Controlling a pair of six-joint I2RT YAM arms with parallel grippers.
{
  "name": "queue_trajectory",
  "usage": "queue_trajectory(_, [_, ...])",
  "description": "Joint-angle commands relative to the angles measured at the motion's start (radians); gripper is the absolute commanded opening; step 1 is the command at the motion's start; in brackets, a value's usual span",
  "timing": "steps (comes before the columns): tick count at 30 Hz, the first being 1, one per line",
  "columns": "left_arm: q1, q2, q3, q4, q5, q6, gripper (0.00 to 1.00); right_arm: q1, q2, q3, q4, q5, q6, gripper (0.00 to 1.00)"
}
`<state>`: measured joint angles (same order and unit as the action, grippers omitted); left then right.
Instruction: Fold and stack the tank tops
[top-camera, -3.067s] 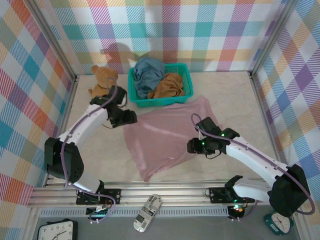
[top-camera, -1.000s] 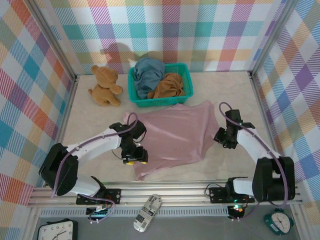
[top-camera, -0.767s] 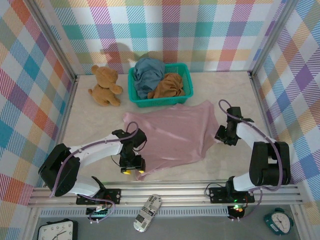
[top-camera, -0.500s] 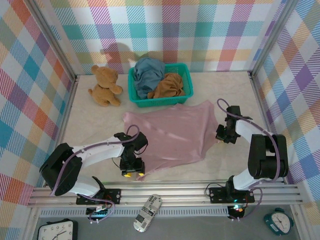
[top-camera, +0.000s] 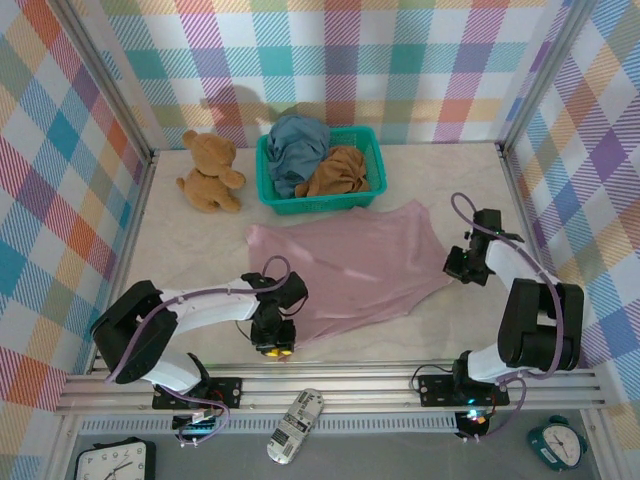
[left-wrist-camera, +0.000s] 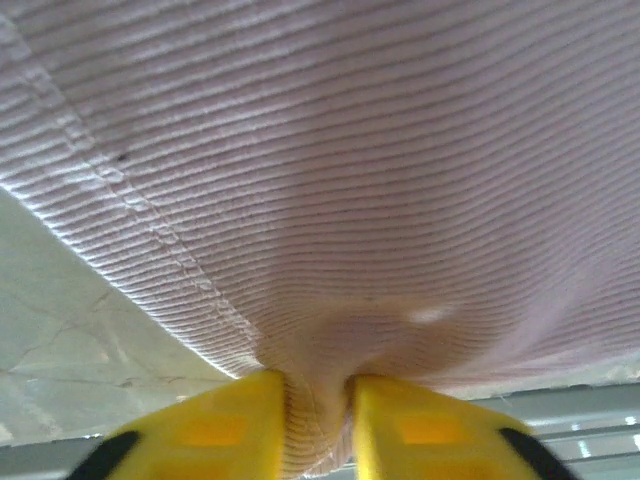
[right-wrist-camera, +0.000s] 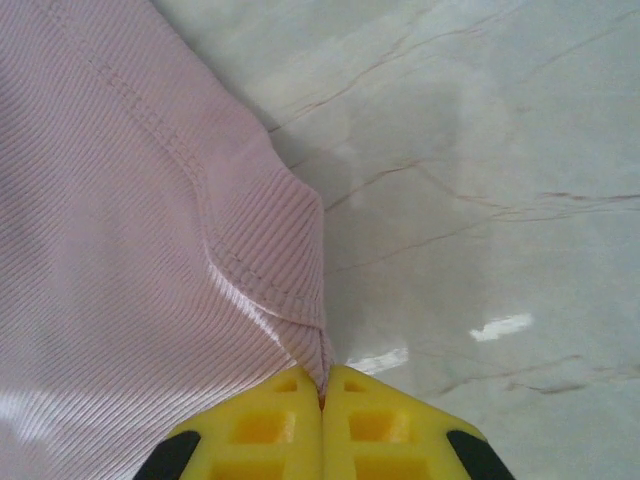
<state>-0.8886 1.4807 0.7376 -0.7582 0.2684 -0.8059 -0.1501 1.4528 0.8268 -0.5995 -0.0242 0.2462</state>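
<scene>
Next, I open my left gripper, since the pink top's near corner is bunched in it over the metal rail, then take the near hem (top-camera: 312, 338) beside it and bring it inward.
The dusty pink tank top (top-camera: 350, 268) lies spread flat on the marble table, stretched between both arms. My left gripper (top-camera: 272, 340) is shut on its near-left hem; in the left wrist view the ribbed pink cloth (left-wrist-camera: 350, 180) bunches between the yellow fingers (left-wrist-camera: 230, 425) of that gripper (left-wrist-camera: 318, 420). My right gripper (top-camera: 465, 268) is shut on the top's right corner; in the right wrist view the stitched corner (right-wrist-camera: 290, 270) runs into the closed gripper (right-wrist-camera: 322, 385). The slate blue top (top-camera: 295, 140) and the ochre brown top (top-camera: 338, 170) sit crumpled in the basket.
The teal mesh basket (top-camera: 372, 150) stands at the back centre, its front touching the pink top's far edge. A brown teddy bear (top-camera: 208, 170) sits to its left. Bare marble (top-camera: 180, 250) lies left of the top. The metal rail (top-camera: 380, 375) borders the near edge.
The left gripper slid to the pink top's near hem and closed on it. The right gripper closed on the right corner and drew it rightward, spreading the cloth.
</scene>
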Motion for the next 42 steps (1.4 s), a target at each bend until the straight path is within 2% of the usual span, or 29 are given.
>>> queue_trajectory(1, [-0.010,0.019,0.015,0.000,-0.023,0.007,0.13,-0.054,-0.028,0.013,-0.028,-0.023,-0.043,0.04])
queue_trajectory(4, [0.004,0.016,0.056,-0.064,-0.067,0.057,0.00,-0.071,-0.018,0.022,-0.029,-0.024,-0.059,0.04])
queue_trajectory(11, [0.035,-0.005,0.181,-0.248,-0.177,0.196,0.00,-0.082,0.009,0.033,-0.043,-0.056,-0.084,0.09])
queue_trajectory(14, [0.034,-0.010,0.196,-0.256,-0.175,0.211,0.02,-0.075,-0.048,0.046,-0.077,-0.143,-0.067,0.18])
queue_trajectory(16, [0.034,-0.022,0.179,-0.229,-0.151,0.191,0.07,-0.056,-0.110,0.041,-0.118,-0.192,-0.021,0.29])
queue_trajectory(19, [0.034,-0.036,0.156,-0.193,-0.125,0.155,0.13,0.010,-0.221,0.005,-0.174,-0.239,0.083,0.36])
queue_trajectory(23, [0.034,-0.051,0.115,-0.144,-0.077,0.095,0.30,0.166,-0.336,-0.063,-0.225,-0.258,0.228,0.39])
queue_trajectory(27, [0.034,-0.090,0.072,-0.092,-0.039,0.041,0.41,0.364,-0.365,-0.145,-0.176,-0.227,0.351,0.42])
queue_trajectory(29, [0.030,-0.100,0.054,-0.066,-0.014,0.021,0.44,0.424,-0.353,-0.175,-0.152,-0.200,0.393,0.42])
queue_trajectory(36, [0.004,-0.106,-0.007,-0.053,0.004,-0.007,0.47,0.551,-0.227,-0.217,-0.050,-0.167,0.446,0.46])
queue_trajectory(42, [-0.005,-0.100,-0.026,0.069,0.033,-0.071,0.44,0.565,-0.157,-0.224,-0.006,-0.156,0.431,0.34])
